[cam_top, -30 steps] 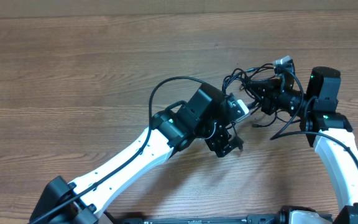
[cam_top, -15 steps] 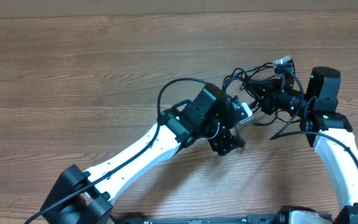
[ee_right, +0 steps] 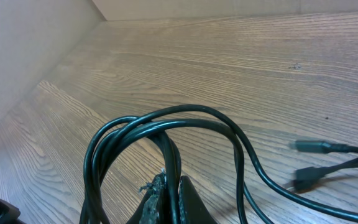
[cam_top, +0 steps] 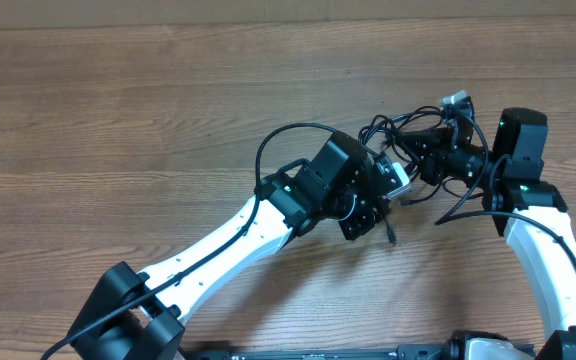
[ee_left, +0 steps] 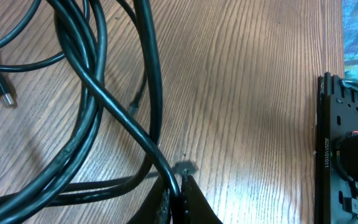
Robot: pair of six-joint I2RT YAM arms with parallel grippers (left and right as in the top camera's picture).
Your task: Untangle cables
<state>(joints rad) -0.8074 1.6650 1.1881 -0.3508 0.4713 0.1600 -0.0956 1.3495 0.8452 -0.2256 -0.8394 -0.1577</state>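
Observation:
My left gripper is going to let go of the piece of black cable on the bare wood [cam_top: 315, 211] beside the tangle, on the side away from my right gripper.
The cables [cam_top: 400, 130] form a black tangle on the wooden table, right of centre, between both arms. My left gripper [cam_top: 396, 183] reaches in from the lower left. In the left wrist view its fingertips [ee_left: 178, 194] are shut on one black strand, while the other strands [ee_left: 92, 74] sweep off to the upper left past a small plug [ee_left: 4, 93]. My right gripper [cam_top: 421, 160] comes in from the right. In the right wrist view it [ee_right: 173, 194] is shut on looped strands [ee_right: 160, 121] that arch above it, and two plug ends [ee_right: 308, 176] lie on the wood to its right.
The wooden table [cam_top: 118, 120] stretches out to the left and behind the tangle. A connector [cam_top: 455, 99] sticks out at the tangle's front. The right arm's black body [ee_left: 348, 149] stands close on the right of the left wrist view.
My left gripper has moved a little right into the tangle and closed from open onto one strand. The right gripper has stayed shut on its loops without moving.

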